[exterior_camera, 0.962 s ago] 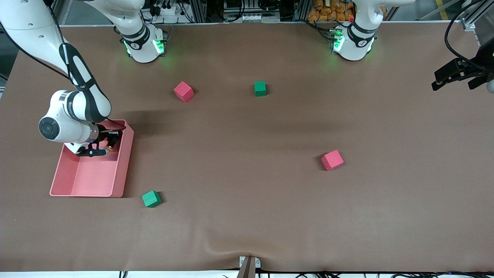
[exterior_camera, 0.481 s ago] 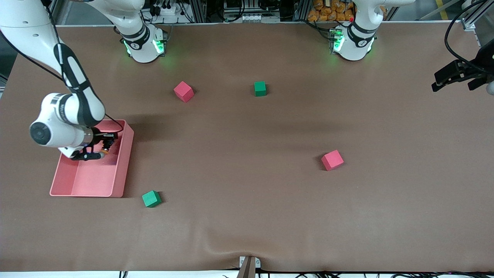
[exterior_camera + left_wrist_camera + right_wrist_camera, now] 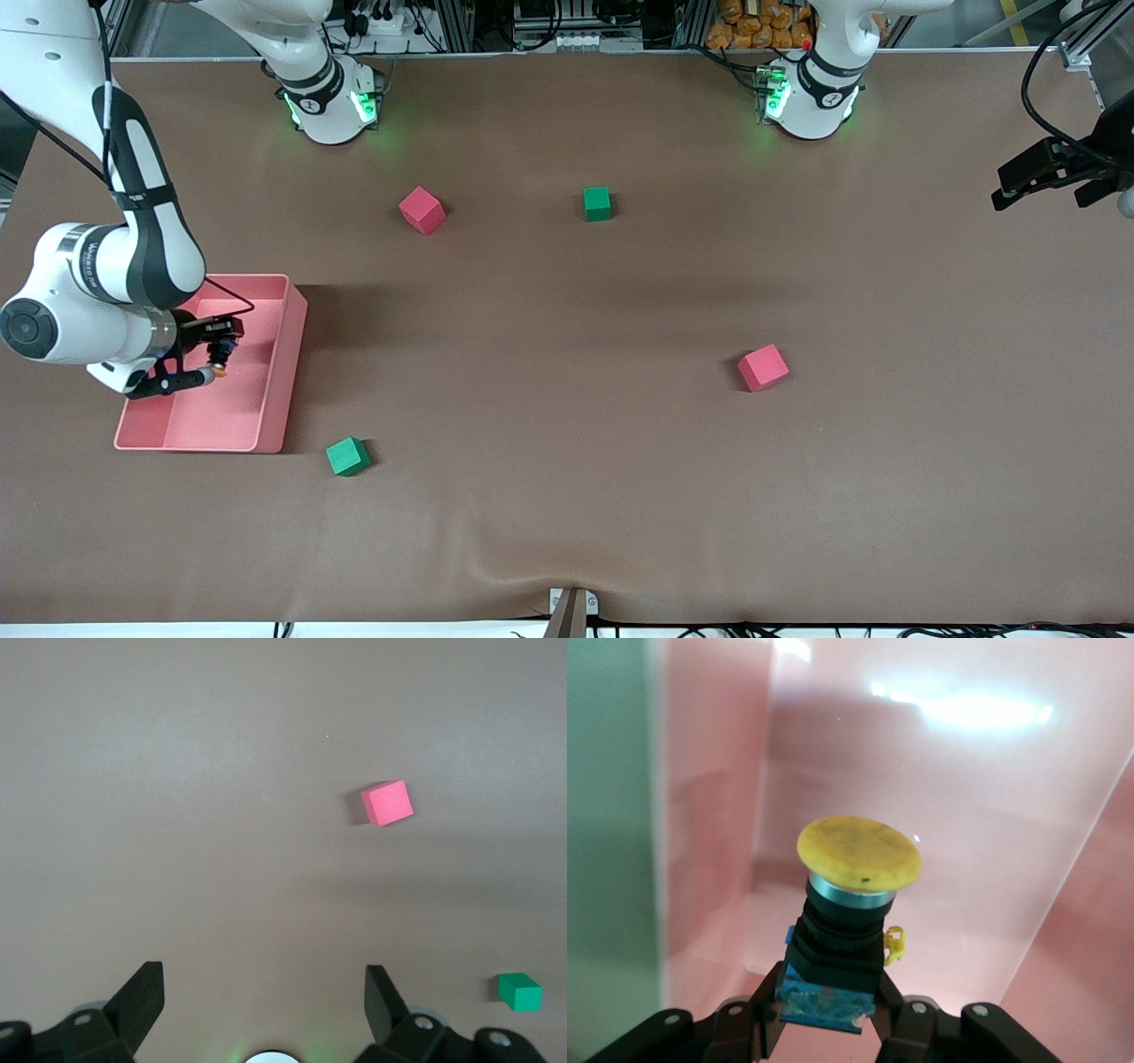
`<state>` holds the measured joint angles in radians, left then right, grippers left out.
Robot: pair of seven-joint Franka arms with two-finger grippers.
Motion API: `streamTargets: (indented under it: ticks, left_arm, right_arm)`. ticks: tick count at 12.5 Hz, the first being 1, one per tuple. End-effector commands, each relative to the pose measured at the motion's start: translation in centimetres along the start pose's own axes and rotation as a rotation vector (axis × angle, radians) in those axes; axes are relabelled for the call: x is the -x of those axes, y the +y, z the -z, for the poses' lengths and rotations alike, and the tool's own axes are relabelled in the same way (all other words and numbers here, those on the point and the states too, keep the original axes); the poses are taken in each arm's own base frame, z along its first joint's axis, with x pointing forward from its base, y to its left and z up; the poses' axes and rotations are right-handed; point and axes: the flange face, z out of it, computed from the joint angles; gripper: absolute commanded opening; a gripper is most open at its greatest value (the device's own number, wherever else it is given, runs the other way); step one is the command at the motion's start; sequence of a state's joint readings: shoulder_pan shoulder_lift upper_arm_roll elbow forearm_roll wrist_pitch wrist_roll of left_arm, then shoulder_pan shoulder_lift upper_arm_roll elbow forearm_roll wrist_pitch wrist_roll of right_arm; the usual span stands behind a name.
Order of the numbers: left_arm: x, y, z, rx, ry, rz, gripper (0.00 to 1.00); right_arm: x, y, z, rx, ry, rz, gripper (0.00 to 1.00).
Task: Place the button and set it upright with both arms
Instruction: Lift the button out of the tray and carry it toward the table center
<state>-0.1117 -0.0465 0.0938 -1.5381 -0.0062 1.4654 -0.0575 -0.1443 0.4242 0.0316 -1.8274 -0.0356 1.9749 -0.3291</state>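
I will use my right gripper to put the button, now held over the pink tray's inside, down on bare table (image 3: pixel 618 342) between the mid-table pink cube and the tray, closer to that cube.
My right gripper (image 3: pixel 213 358) is shut on the button (image 3: pixel 216 369) and holds it over the inside of the pink tray (image 3: pixel 282 377). In the right wrist view the fingers (image 3: pixel 891 1003) clamp the button's dark body on both sides. Its round orange-yellow cap (image 3: pixel 859 850) points away from the gripper (image 3: pixel 828 997), toward the tray's pink wall (image 3: pixel 983 806). My left gripper (image 3: pixel 1045 182) is open and empty. It waits in the air at the left arm's end of the table. In the left wrist view (image 3: pixel 264 981) nothing lies between its jaws.
A pink cube (image 3: pixel 422 210) and a green cube (image 3: pixel 597 203) lie near the arm bases. Another pink cube (image 3: pixel 763 367) lies mid-table toward the left arm's end. A green cube (image 3: pixel 347 456) lies beside the tray's near corner. The left wrist view shows a pink cube (image 3: pixel 387 803) and a green cube (image 3: pixel 519 992).
My right gripper has carried the button over the tray, toward the front camera and toward the table edge at the right arm's end. The left arm has not moved.
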Motion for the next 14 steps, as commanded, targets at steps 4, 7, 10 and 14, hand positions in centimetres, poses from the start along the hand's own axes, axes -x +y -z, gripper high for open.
streamTargets:
  ticks: [4,7,10,14]
  left_arm:
    - [-0.2,-0.1,0.5,-0.020,0.011,0.016,1.00]
    - [-0.2,-0.1,0.5,-0.022,0.011,0.016,1.00]
    - [-0.3,-0.1,0.4,-0.020,0.009,0.016,1.00]
    - [-0.2,-0.1,0.5,-0.019,0.011,0.016,1.00]
  right_arm:
    - [-4.5,-15.8,7.2,0.070,0.061,0.258,0.03]
    - [-6.5,-29.0,8.4,0.107,0.152,0.338,0.04]
    - [-6.8,-42.1,3.8,0.102,0.245,0.185,0.04]
    - [-7.5,-57.0,-3.9,0.107,0.335,-0.045,0.05]
